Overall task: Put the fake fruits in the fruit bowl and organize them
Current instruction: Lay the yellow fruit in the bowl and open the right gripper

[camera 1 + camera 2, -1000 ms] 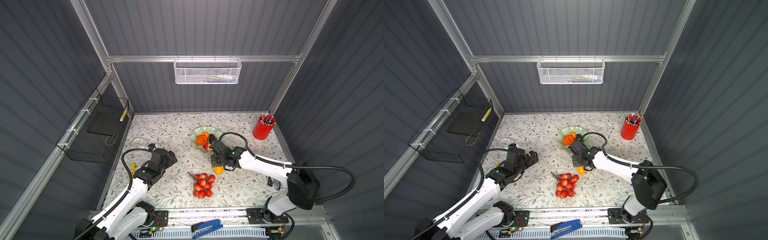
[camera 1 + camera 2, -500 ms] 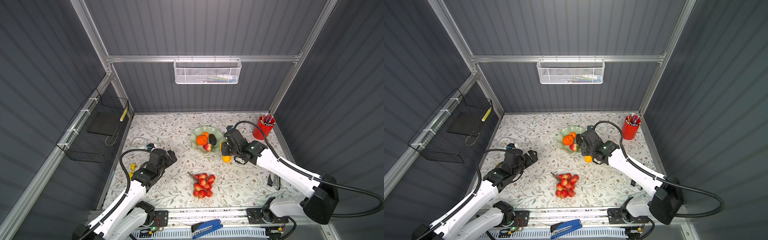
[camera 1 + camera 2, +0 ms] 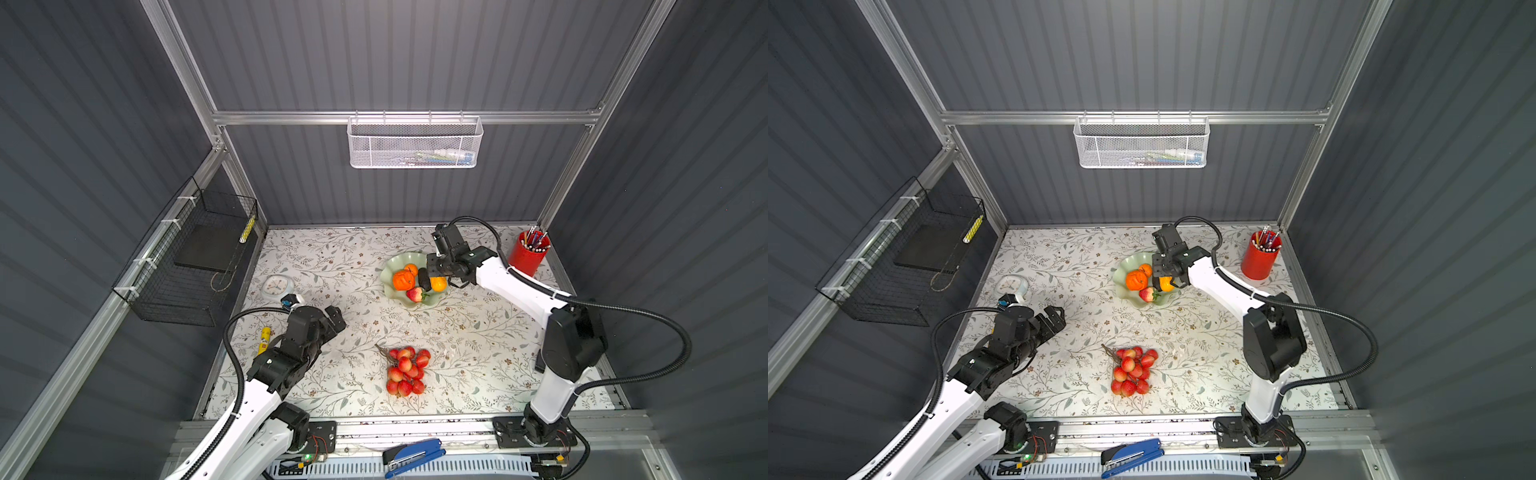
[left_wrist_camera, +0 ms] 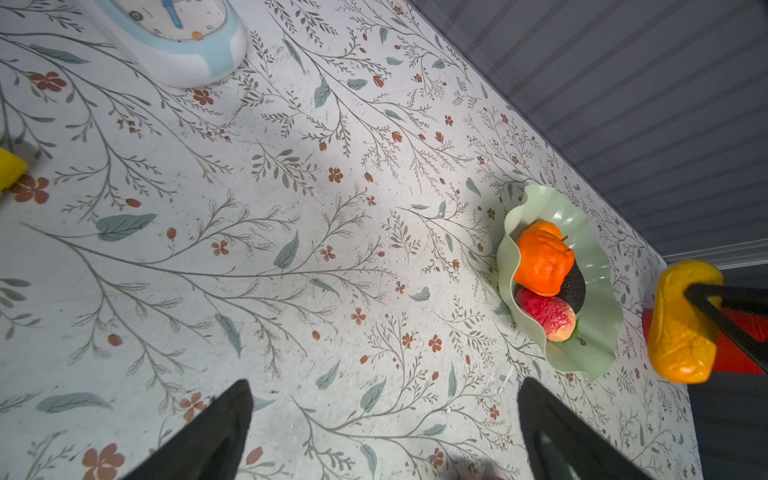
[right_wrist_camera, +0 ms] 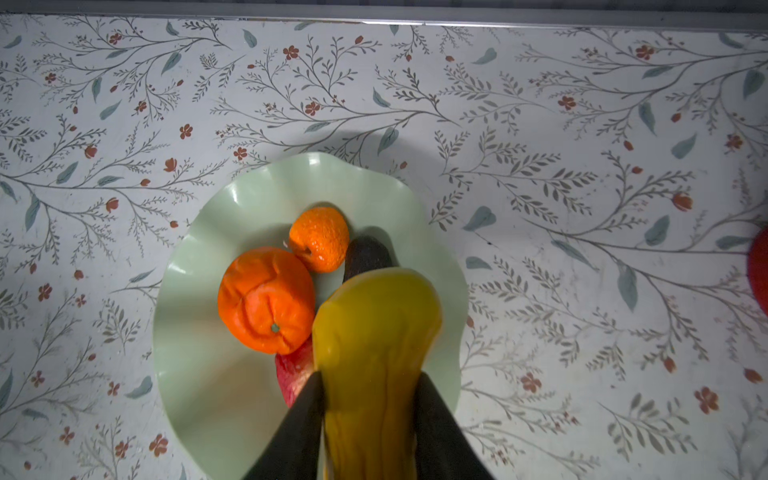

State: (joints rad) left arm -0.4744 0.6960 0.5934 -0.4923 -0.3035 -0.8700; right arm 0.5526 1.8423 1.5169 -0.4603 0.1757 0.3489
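Observation:
Next, my left gripper moves to the stem [image 3: 384,350] of the bunch of red berries and closes there, because the berries belong in the fruit bowl.
The pale green fruit bowl [image 3: 415,306] [image 3: 1128,266] [image 5: 208,374] [image 4: 590,249] sits at the back middle of the table. It holds a larger orange-red fruit [image 3: 402,280] [image 5: 266,299], a small orange [image 3: 411,269] [image 5: 320,237], a dark avocado [image 3: 424,279] and a pink-red fruit [image 3: 414,295]. My right gripper [image 5: 368,376] [image 3: 436,274] [image 3: 1160,274] is shut on the yellow-orange ridged oblong [image 5: 374,324] [image 3: 439,284] [image 4: 681,320], held above the bowl's right side. The bunch of red berries [image 3: 405,370] [image 3: 1131,370] lies on the table in front. My left gripper [image 4: 384,386] [image 3: 332,320] hangs open and empty at the left.
A white round clock [image 3: 277,286] and a yellow tube [image 3: 264,338] lie near the left arm. The red pen cup [image 3: 532,253] stands at the back right corner. A black wire basket [image 3: 195,257] hangs on the left wall, a white mesh basket [image 3: 413,143] on the back wall.
My right gripper has carried the yellow-orange oblong from the table in front of the bowl, up and back, to above the bowl. The left arm has barely moved.

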